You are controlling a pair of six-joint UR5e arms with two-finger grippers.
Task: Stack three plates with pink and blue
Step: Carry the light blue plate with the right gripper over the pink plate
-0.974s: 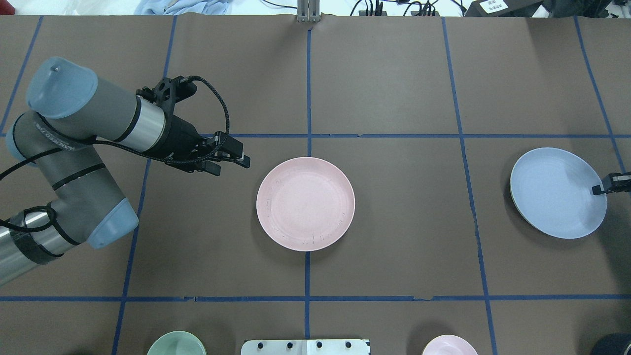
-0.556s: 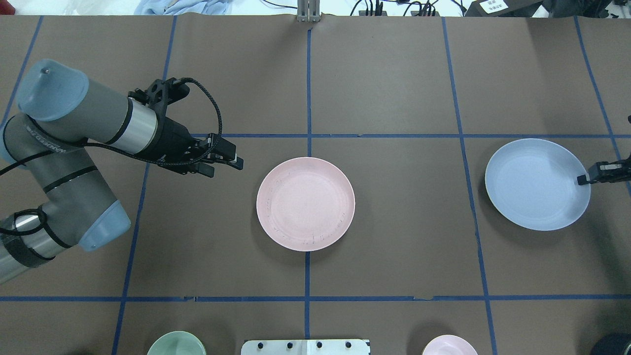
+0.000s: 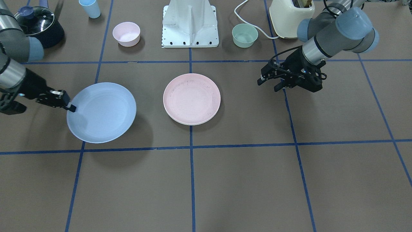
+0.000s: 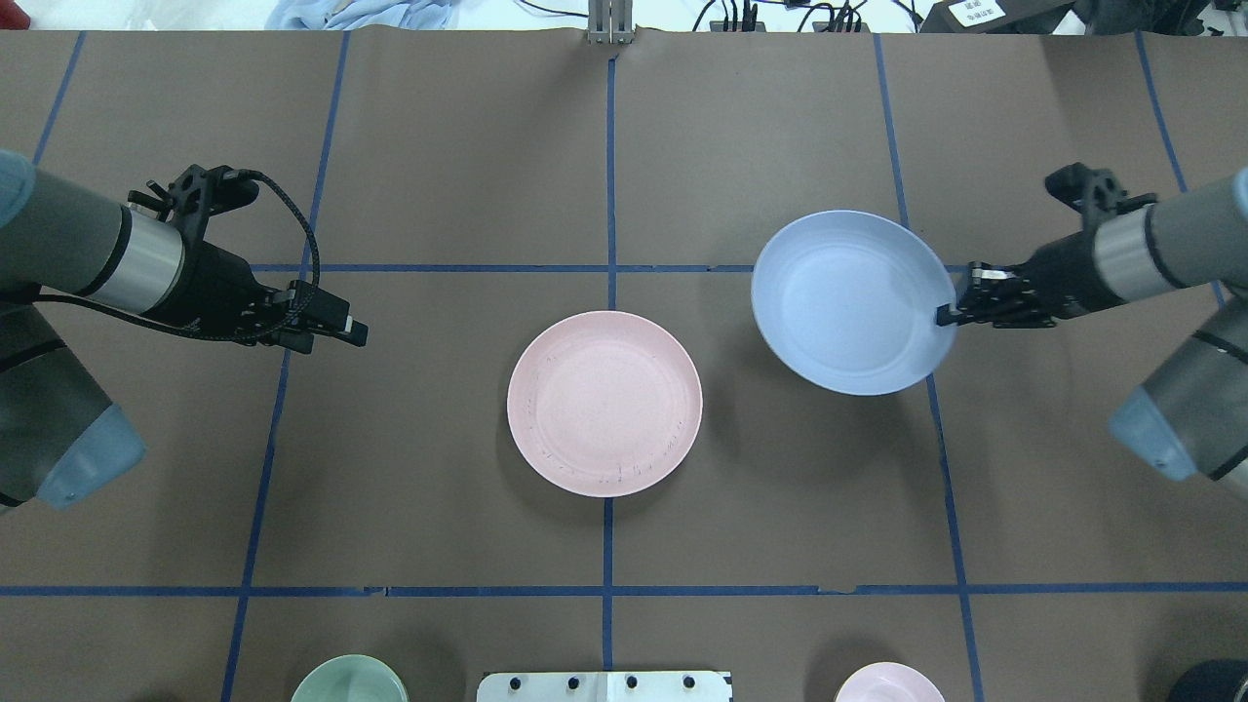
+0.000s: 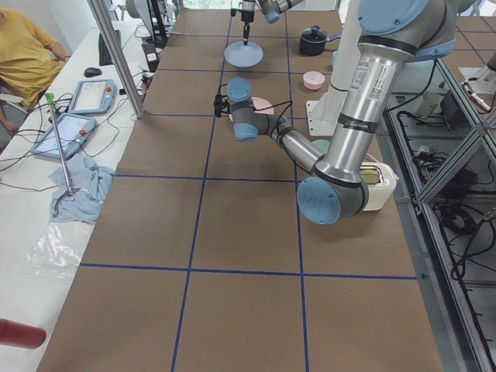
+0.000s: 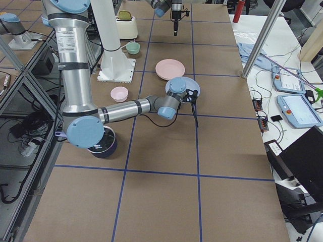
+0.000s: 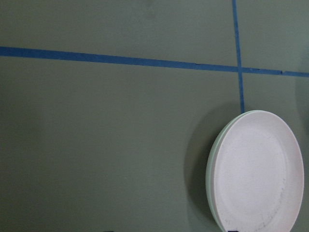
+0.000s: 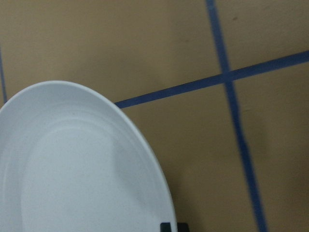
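I will use my right gripper to set the pale blue plate on the middle of the pale pink plate (image 3: 191, 95).
A pale pink plate (image 4: 604, 403) lies at the table's middle on top of a pale green plate, whose rim (image 7: 211, 169) shows just under it; the pink plate also shows in the front-facing view (image 3: 191, 98). My right gripper (image 4: 946, 315) is shut on the rim of the pale blue plate (image 4: 848, 302) and holds it in the air, right of the pink plate. The blue plate covers the lower left of the right wrist view (image 8: 72, 169). My left gripper (image 4: 346, 331) is open and empty, well left of the stack.
A mint-green bowl (image 3: 244, 34) and a small pink bowl (image 3: 126, 33) stand either side of the robot's base plate (image 3: 190, 22). A black lidded pot (image 3: 38, 25), a blue cup (image 3: 90, 8) and a cream appliance (image 3: 291, 13) stand along the robot's edge.
My right gripper has carried the blue plate left, toward the pink plate, and a little farther from the robot. My left arm has drawn back to the left, away from the stack.
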